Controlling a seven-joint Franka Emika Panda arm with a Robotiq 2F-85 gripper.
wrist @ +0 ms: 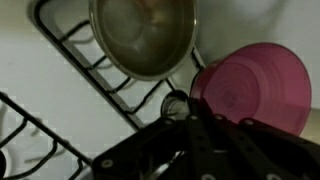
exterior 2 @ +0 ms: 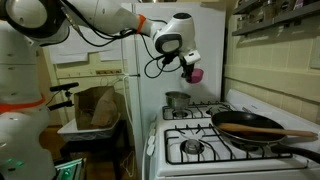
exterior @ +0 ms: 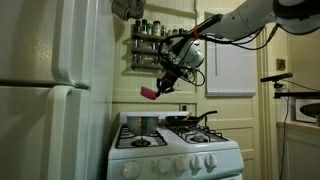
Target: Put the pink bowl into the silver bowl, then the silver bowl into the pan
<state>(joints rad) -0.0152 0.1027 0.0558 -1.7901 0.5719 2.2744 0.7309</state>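
Next, my gripper releases the pink bowl inside the silver bowl (exterior: 142, 124) (wrist: 144, 30) on the front burner that is nearer the white fridge.
My gripper (exterior: 160, 87) is shut on the rim of the pink bowl (exterior: 150, 93) and holds it in the air above the stove; both also show in an exterior view, the gripper (exterior 2: 191, 68) over the pink bowl (exterior 2: 197, 75). In the wrist view the pink bowl (wrist: 255, 88) hangs at the right, beside and above the silver bowl (wrist: 143, 35). The silver bowl (exterior: 141, 124) (exterior 2: 178, 100) stands on a front burner. The black pan (exterior 2: 255, 127) (exterior: 187, 120) with its long handle rests on another burner.
A white stove (exterior: 175, 155) with black grates (wrist: 70, 75) stands between a white fridge (exterior: 50, 90) and a wall. A spice rack (exterior: 147, 40) hangs on the back wall. A brown paper bag (exterior 2: 98, 105) sits away from the stove.
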